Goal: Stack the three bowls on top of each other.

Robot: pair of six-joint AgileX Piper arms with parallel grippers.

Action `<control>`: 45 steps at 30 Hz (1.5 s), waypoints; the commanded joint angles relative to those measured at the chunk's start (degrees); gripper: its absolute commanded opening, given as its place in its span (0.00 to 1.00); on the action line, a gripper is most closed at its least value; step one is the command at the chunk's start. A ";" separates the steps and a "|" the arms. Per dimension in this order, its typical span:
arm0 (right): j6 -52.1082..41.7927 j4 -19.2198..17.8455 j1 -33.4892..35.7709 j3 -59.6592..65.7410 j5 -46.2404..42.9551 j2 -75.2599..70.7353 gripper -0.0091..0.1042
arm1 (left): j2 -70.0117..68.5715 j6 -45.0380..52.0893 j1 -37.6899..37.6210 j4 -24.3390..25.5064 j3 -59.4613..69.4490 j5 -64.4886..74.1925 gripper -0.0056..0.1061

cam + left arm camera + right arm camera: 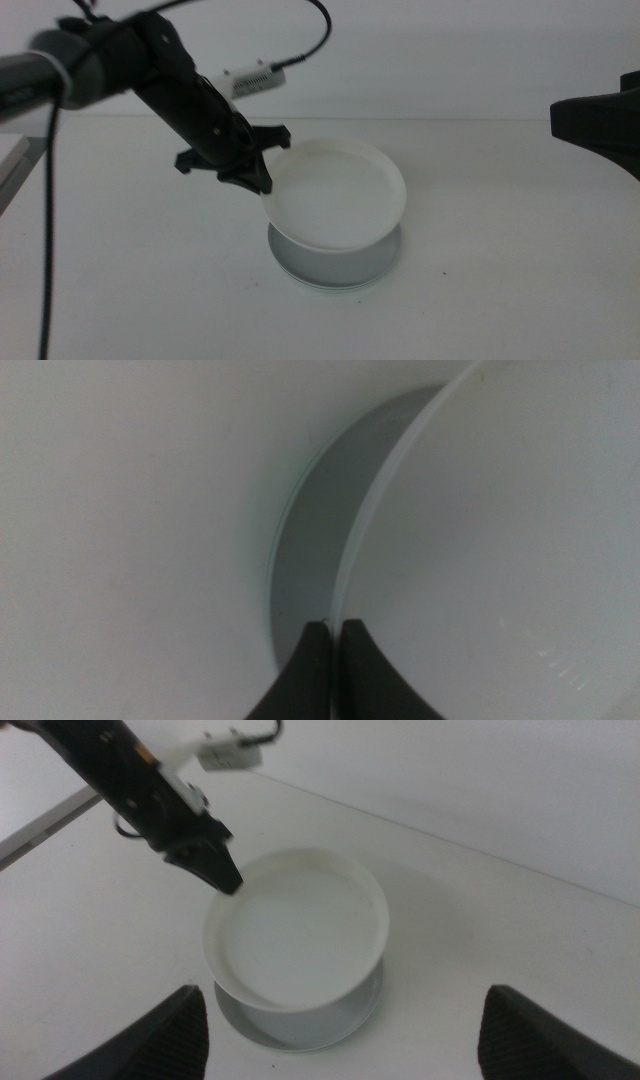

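Observation:
Next, I release the white bowl from my left gripper inside the light grey bowl [335,235] just below it.
My left gripper [262,183] comes in from the left and is shut on the left rim of the white bowl [340,195]. It holds that bowl tilted, just above the light grey bowl [335,265] on the table. In the left wrist view the jaws [333,640] pinch the white bowl's [500,540] rim, with the grey bowl [310,530] beneath. A paler rim [325,285] shows under the grey bowl; I cannot tell whether it is the mint green bowl. My right gripper [342,995] hovers open and empty, above and to the right of the bowls [300,935].
The right arm [600,120] shows at the right edge of the middle view. A white cable plug [250,80] hangs off the left arm. A table edge [12,165] lies at far left.

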 commanded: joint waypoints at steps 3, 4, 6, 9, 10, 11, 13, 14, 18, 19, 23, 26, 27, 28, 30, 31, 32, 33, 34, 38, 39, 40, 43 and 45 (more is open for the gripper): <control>-0.68 -0.01 -0.34 0.35 -0.47 -0.22 0.89 | 2.31 -0.45 -1.23 -1.15 -0.54 -1.55 0.03; -0.68 -0.01 -0.34 0.35 -0.47 -0.22 0.89 | 2.67 -0.45 -1.23 -1.15 -0.54 -1.55 0.03; -0.68 -0.01 -0.34 0.35 -0.47 -0.22 0.89 | 3.43 -0.45 -1.36 -1.15 -0.54 -1.55 0.03; -0.68 -0.01 -0.34 0.35 -0.47 -0.22 0.89 | 4.05 -0.45 -1.36 -0.83 -0.54 -1.52 0.03; -0.68 -0.01 -0.34 0.35 -0.47 -0.22 0.89 | 4.26 -0.45 -1.36 -0.60 -0.54 -1.26 0.03; -0.68 -0.01 -0.34 0.35 -0.47 -0.22 0.89 | 4.55 -0.45 -1.36 -0.55 -0.54 -1.25 0.03; -0.68 -0.01 -0.34 0.35 -0.47 -0.22 0.89 | 4.97 -0.45 -1.36 -0.45 -0.43 -1.25 0.03; -0.68 -0.01 -0.34 0.35 -0.47 -0.22 0.89 | 5.29 -0.45 -1.36 -0.45 -0.43 -1.25 0.03; -0.68 -0.01 -0.34 0.35 -0.47 -0.22 0.89 | 5.95 0.27 -1.36 -0.45 -0.43 -1.35 0.04; -0.68 -0.01 -0.34 0.35 -0.47 -0.22 0.89 | 6.05 0.73 -1.36 -0.45 -0.43 -1.47 0.04; -0.68 -0.01 -0.34 0.35 -0.47 -0.22 0.89 | 6.05 1.05 -1.36 -0.45 -0.43 -1.99 0.07; -0.68 -0.01 -0.34 0.35 -0.47 -0.22 0.89 | 5.93 1.71 -1.23 -1.56 -0.53 -1.38 0.16; -0.68 -0.01 -0.34 0.35 -0.47 -0.22 0.89 | 5.66 2.57 -0.99 -2.08 -0.53 -0.66 0.21; -0.68 -0.01 -0.34 0.35 -0.47 -0.22 0.89 | 5.40 3.49 -0.86 -2.21 -0.53 0.06 0.26; -0.68 -0.01 -0.34 0.35 -0.47 -0.22 0.89 | 4.26 5.01 -0.32 -2.69 -0.53 1.66 0.37; -0.68 -0.01 -0.34 0.35 -0.47 -0.22 0.89 | 3.49 5.95 -0.02 -3.11 -0.53 2.47 0.43; -0.68 -0.01 -0.34 0.35 -0.47 -0.22 0.89 | 2.66 6.35 0.34 -3.26 -0.53 3.25 0.48; -0.68 -0.01 -0.34 0.35 -0.47 -0.22 0.89 | 1.46 6.94 0.67 -3.00 -0.53 3.81 0.55; -0.68 -0.01 -0.34 0.35 -0.47 -0.22 0.89 | 0.04 7.64 0.91 -3.00 -0.53 4.21 0.62; -0.68 -0.01 -0.34 0.35 -0.47 -0.22 0.89 | -6.71 4.93 0.66 1.95 -0.19 4.61 0.89; -0.68 -0.01 -0.34 0.35 -0.47 -0.22 0.89 | -8.89 3.95 0.31 3.21 0.32 4.54 0.89; -0.68 -0.01 -0.34 0.35 -0.47 -0.22 0.89 | -11.40 3.35 0.08 3.93 1.28 3.81 0.89; -0.68 -0.01 -0.34 0.35 -0.47 -0.22 0.89 | -19.28 2.65 -0.48 6.19 5.33 1.04 0.89; -0.68 -0.01 -0.34 0.35 -0.47 -0.22 0.89 | -25.55 2.65 -0.47 7.32 9.31 -0.80 0.89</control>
